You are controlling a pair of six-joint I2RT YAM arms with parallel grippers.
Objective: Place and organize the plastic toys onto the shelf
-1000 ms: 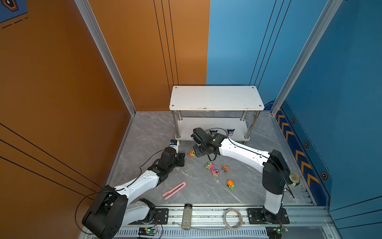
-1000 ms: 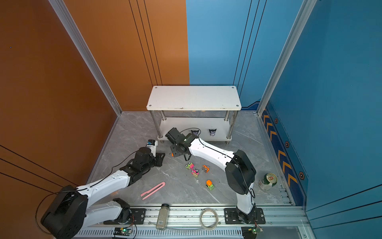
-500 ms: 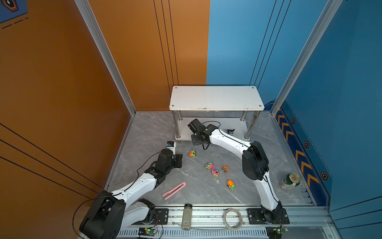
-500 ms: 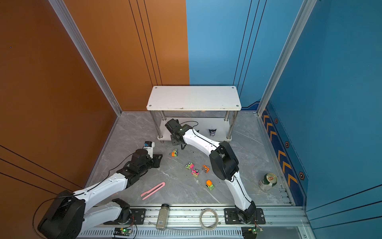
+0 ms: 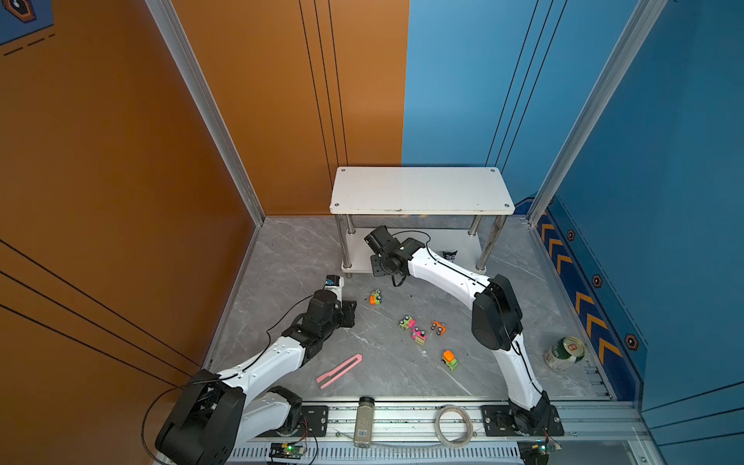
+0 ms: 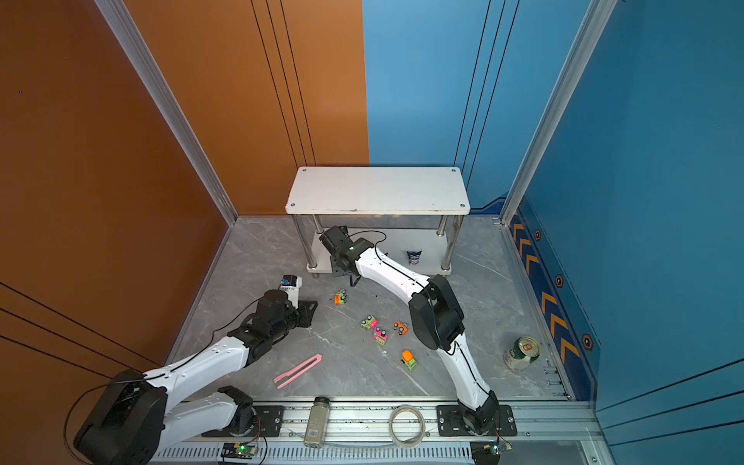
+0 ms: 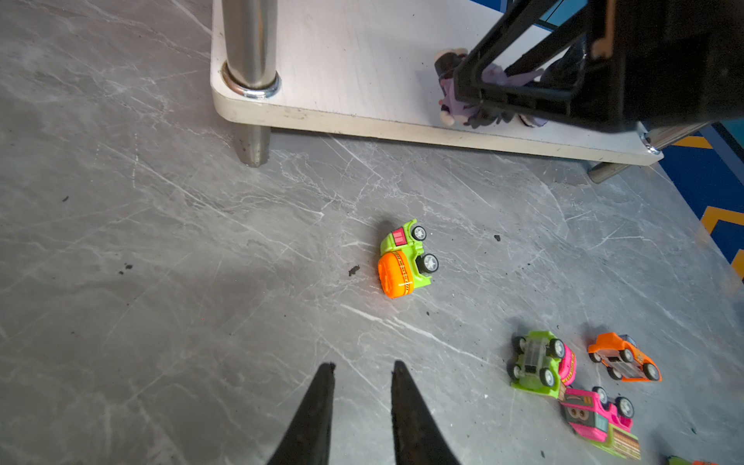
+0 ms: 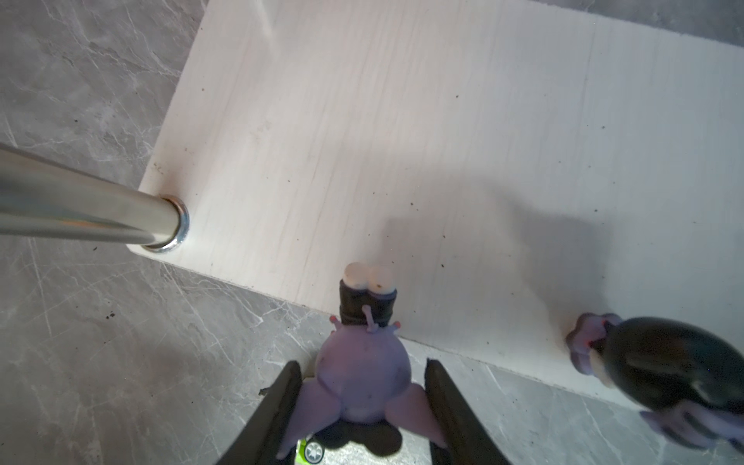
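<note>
The robot's right gripper needs to release the purple figurine on the lower level (image 5: 379,259) (image 8: 346,221) beside the front chrome shelf leg.
The white shelf (image 5: 420,189) (image 6: 378,189) stands at the back. My right gripper (image 8: 362,364) is shut on a purple figurine (image 8: 364,362) (image 7: 455,100), which hangs with its feet over the front edge of the lower tier (image 8: 402,120). Another figurine (image 8: 660,370) (image 5: 449,255) stands on that tier. My left gripper (image 7: 363,365) (image 5: 349,312) is open and empty, low over the floor. An orange-and-green car (image 7: 406,259) (image 5: 375,298) lies on its side ahead of it. Several more cars (image 5: 418,335) lie in the middle of the floor.
A pink strip (image 5: 339,371) lies on the near floor. A grey bottle (image 5: 364,418) and a coiled cable (image 5: 453,424) rest on the front rail. A green can (image 5: 564,353) stands at the right. A chrome shelf leg (image 7: 247,44) stands at the tier's corner.
My right gripper has carried the figurine away from the floor to the front of the shelf's lower tier. My left gripper has barely moved.
</note>
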